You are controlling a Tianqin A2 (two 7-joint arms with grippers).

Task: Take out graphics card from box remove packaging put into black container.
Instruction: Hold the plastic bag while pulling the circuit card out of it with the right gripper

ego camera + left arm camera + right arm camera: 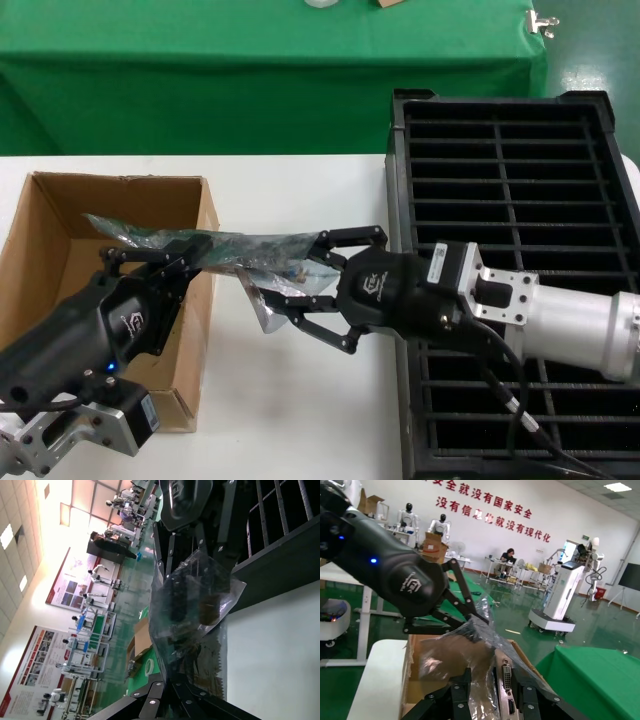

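The bag bunches beside the silver bracket within the right gripper's open fingers, so the robot should move that gripper further in and pinch the bracket itself (507, 687).
The packaging (235, 245), a crinkly translucent bag, hangs stretched in the air between my two grippers, over the right wall of the brown box (45, 255). My left gripper (192, 252) is shut on the bag's end above the box; its fingers meet on the plastic (172, 682). My right gripper (290, 275) stands open around the bag's other end. Between its fingers (492, 685) lies the graphics card's silver bracket (506, 679) with its ports, close to one finger. The black container (520, 180) lies under the right arm.
A green-draped table (250, 60) runs along the back. White tabletop (290, 400) shows between box and crate. In the left wrist view the bag (195, 610) hangs in front of the right gripper (192, 510) and the crate's edge (280, 555).
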